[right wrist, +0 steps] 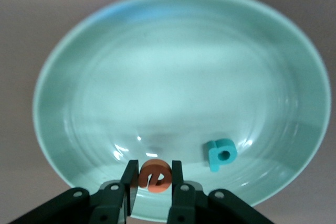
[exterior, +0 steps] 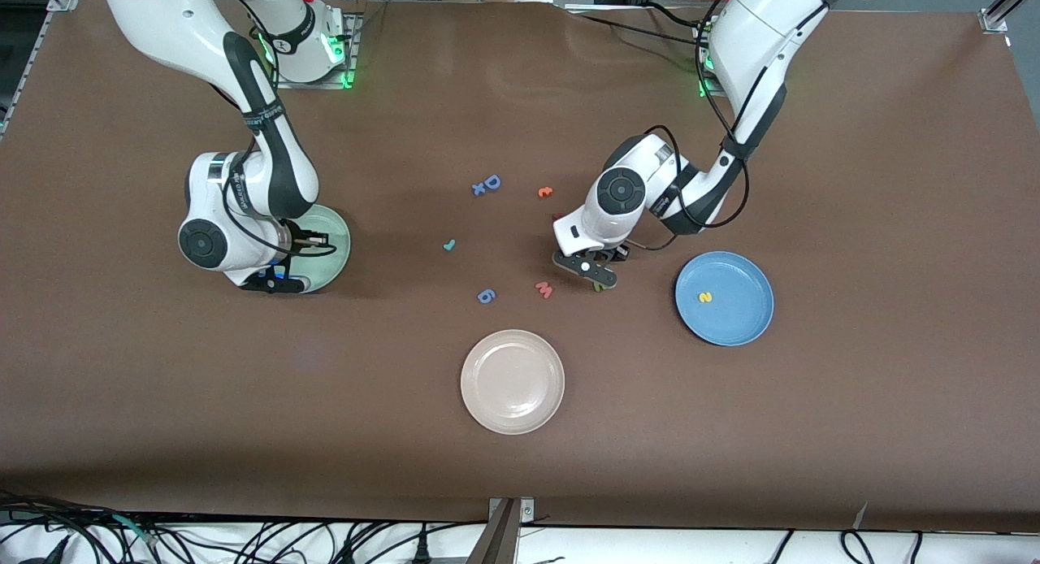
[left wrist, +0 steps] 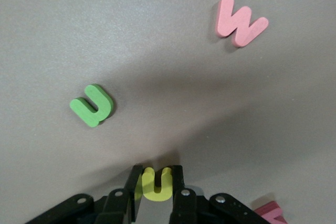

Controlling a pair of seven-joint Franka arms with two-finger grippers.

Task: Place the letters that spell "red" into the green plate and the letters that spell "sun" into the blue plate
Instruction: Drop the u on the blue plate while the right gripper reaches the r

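Next, my left gripper drops the yellow u, now down between the pink w and blue plate, in the blue plate [exterior: 719,275], between the yellow s and the plate's rim on my own side.
My left gripper [left wrist: 156,182] is down at the table between the pink w and the blue plate [exterior: 739,320], shut on the yellow u [left wrist: 149,186]. The green u [left wrist: 92,105] lies flat on the table close by. A yellow s [exterior: 705,297] rests in the blue plate. My right gripper [right wrist: 153,178] hangs over the green plate [right wrist: 173,66], shut on the orange e [right wrist: 157,177]. The teal d [right wrist: 220,154] lies in that plate. The small teal r [exterior: 448,245] sits on the table midway between the two arms.
A beige plate [exterior: 512,381] stands nearer the front camera. A pink w [exterior: 543,289], a blue 6 [exterior: 485,296], a big blue D [exterior: 491,182] and a small orange letter [exterior: 545,192] are scattered mid-table. A dark red letter [left wrist: 270,212] lies by the left gripper.
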